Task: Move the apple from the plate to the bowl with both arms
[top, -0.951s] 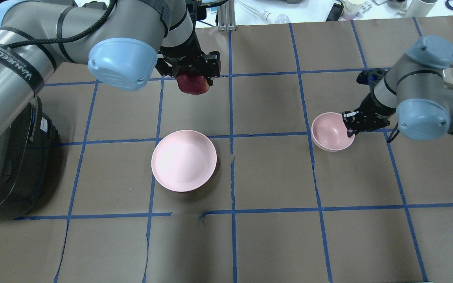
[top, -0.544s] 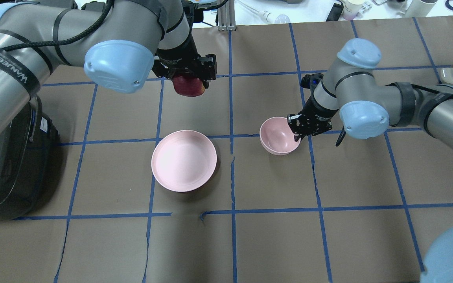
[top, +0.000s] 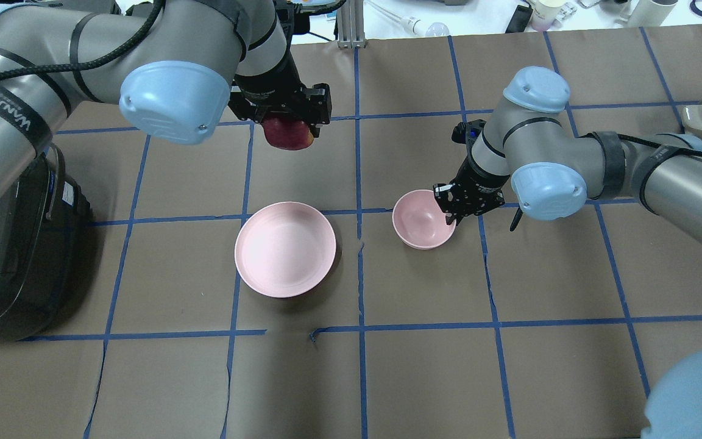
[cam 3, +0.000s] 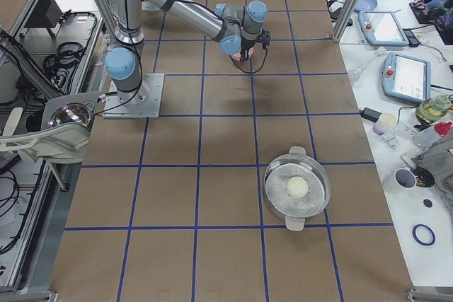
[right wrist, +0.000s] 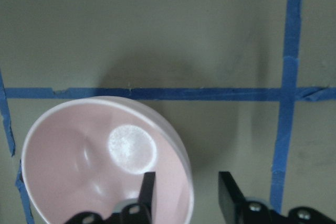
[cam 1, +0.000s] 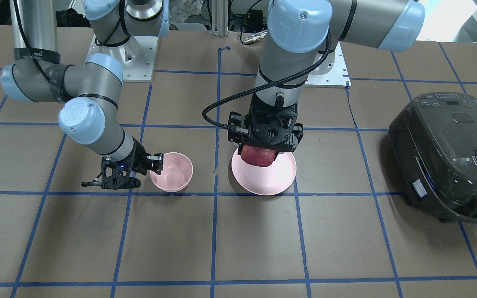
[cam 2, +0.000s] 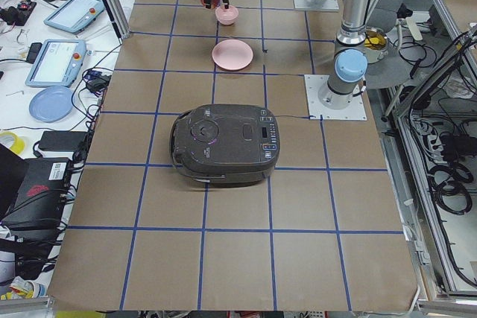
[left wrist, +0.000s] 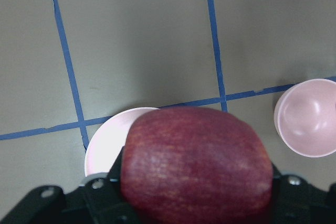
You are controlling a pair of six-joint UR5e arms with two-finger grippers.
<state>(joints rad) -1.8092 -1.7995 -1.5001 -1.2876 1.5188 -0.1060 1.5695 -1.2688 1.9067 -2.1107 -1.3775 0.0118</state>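
Next, I let go of the apple with my left gripper on the bottom of the small pink bowl (cam 1: 172,177) (left wrist: 310,120), beside the flat plate.
The dark red apple (top: 288,134) hangs in my left gripper (top: 285,122), which is shut on it high above the table. In the front view the apple (cam 1: 258,156) is over the flat pink plate (cam 1: 273,180). The plate (top: 285,249) is bare. My right gripper (top: 448,212) is opening at the right rim of the small pink bowl (top: 419,227), one finger (right wrist: 147,192) inside and one outside. The bowl (cam 1: 172,171) sits just to the right of the plate in the overhead view. The left wrist view shows the apple (left wrist: 197,166), the plate (left wrist: 105,142) and the bowl (left wrist: 307,119) below.
A black rice cooker (top: 10,256) stands on the table's left part. A steel pot with a glass lid (cam 3: 297,189) stands at the far right. Blue tape lines grid the brown table (top: 424,366).
My right gripper has moved the bowl left, from the table's right part to just beside the plate. My left gripper has shifted slightly left with the apple.
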